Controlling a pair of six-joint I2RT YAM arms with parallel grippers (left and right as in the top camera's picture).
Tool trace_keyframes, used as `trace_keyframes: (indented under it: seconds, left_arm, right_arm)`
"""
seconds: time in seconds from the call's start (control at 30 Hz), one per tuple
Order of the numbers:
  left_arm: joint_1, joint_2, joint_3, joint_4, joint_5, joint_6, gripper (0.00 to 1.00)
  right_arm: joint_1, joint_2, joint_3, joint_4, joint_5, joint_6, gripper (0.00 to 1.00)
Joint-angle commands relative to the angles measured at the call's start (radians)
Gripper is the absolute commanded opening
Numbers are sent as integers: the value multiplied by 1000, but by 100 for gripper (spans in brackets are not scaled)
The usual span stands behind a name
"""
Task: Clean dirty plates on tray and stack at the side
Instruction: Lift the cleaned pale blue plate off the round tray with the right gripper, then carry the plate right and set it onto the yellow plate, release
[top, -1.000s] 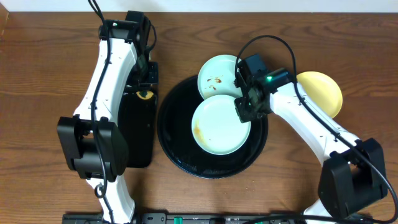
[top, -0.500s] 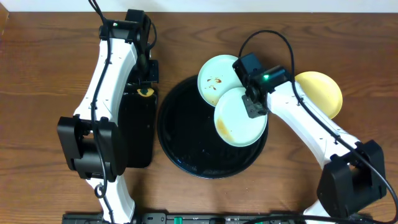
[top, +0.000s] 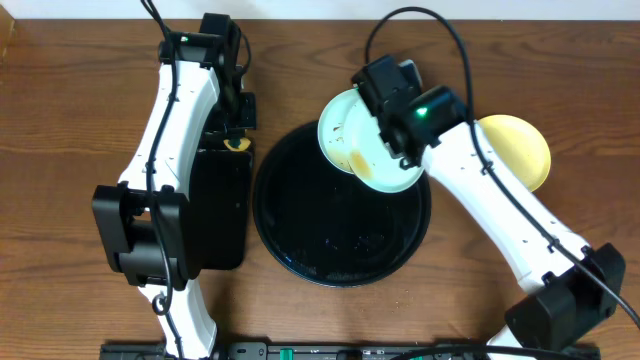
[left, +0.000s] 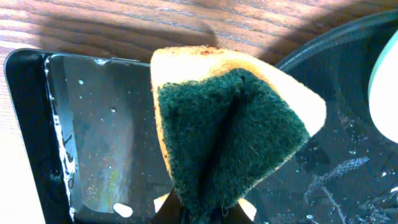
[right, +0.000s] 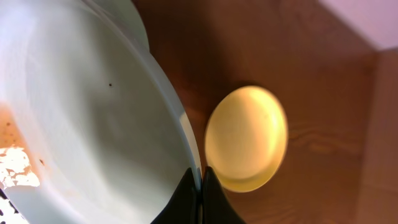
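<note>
My right gripper will set the pale blue plate down on top of the yellow plate (top: 488, 161) (right: 229, 122), away from the round black tray.
My right gripper (top: 398, 150) is shut on the rim of a pale blue plate (top: 388, 176), which hangs tilted above the back edge of the round black tray (top: 330, 230). Its fingers (right: 200, 180) pinch the plate (right: 93, 112), and a brown smear shows at its lower left. A second smeared blue plate (top: 338, 122) rests on the tray's back rim, partly under the held one. The yellow plate (top: 520, 150) lies on the table at the right. My left gripper (top: 238, 140) is shut on a yellow-green sponge (left: 230, 124) over the rectangular tray's far end.
A rectangular black tray (top: 220, 215), wet with specks, lies left of the round tray. The round tray's floor (left: 348, 155) is wet with dark streaks. Bare wooden table surrounds both trays, and the arm bases stand at the front edge.
My right gripper has lifted the blue plate off the middle of the round tray and carried it back and right, tilting it over the other blue plate. The left arm has stayed still.
</note>
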Motion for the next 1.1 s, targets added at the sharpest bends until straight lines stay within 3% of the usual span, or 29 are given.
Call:
trace_keyframes:
  seconds: [0.0, 0.27, 0.47, 0.87, 1.07]
  left_arm:
    - [23, 14, 11, 2, 10, -2, 7]
    - [63, 14, 11, 6, 63, 6, 7]
    - [80, 14, 11, 6, 72, 10, 7]
    - [80, 14, 11, 5, 88, 17, 7]
    - [80, 14, 11, 2, 88, 17, 7]
  right_arm:
    - [75, -21, 23, -4, 212, -51, 1]
    - [216, -21, 23, -3, 452, -64, 1]
    - [243, -21, 23, -13, 563, -67, 1]
    - [243, -21, 23, -13, 566, -58, 1]
    - [150, -21, 22, -52, 328, 40, 1]
